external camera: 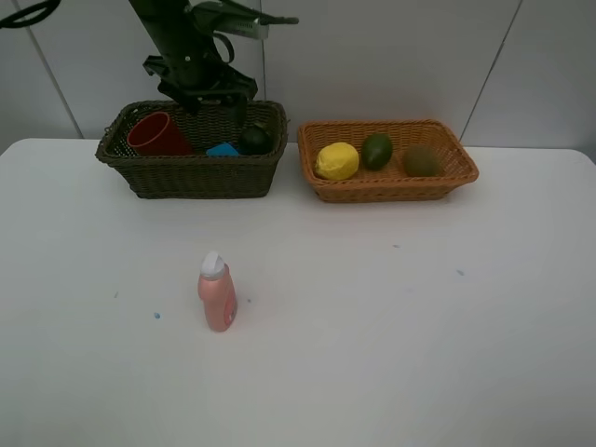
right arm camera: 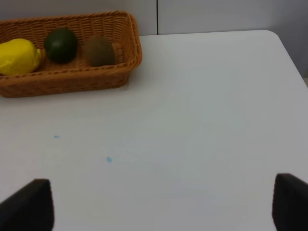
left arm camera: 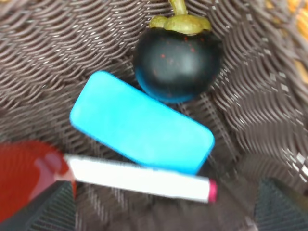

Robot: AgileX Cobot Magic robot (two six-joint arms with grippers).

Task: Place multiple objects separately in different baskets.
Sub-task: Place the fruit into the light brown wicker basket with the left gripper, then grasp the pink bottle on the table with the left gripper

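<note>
I will move my left gripper to the pink bottle next and close it on the bottle's upper body (external camera: 216,288), just below the white cap of that bottle.
The dark olive-brown basket (external camera: 191,177) holds the red cup (external camera: 156,135), the blue eraser (external camera: 223,149) and the dark mangosteen (external camera: 255,140). My left gripper (external camera: 203,91) hangs over this basket. In the left wrist view it (left arm camera: 163,214) is open, and the white marker (left arm camera: 139,179) lies free between its fingertips, against the eraser (left arm camera: 139,126) and near the mangosteen (left arm camera: 177,62) and the cup (left arm camera: 24,178). The orange-tan basket (external camera: 386,191) holds the lemon (external camera: 337,160), lime (external camera: 376,150) and kiwi (external camera: 421,160). The pink bottle (external camera: 216,293) stands upright on the table. My right gripper (right arm camera: 161,207) is open and empty above bare table.
The white table (external camera: 419,326) carries a few small blue specks (external camera: 156,316). The orange-tan basket (right arm camera: 72,79) sits to the far side in the right wrist view. A grey panelled wall stands behind both baskets.
</note>
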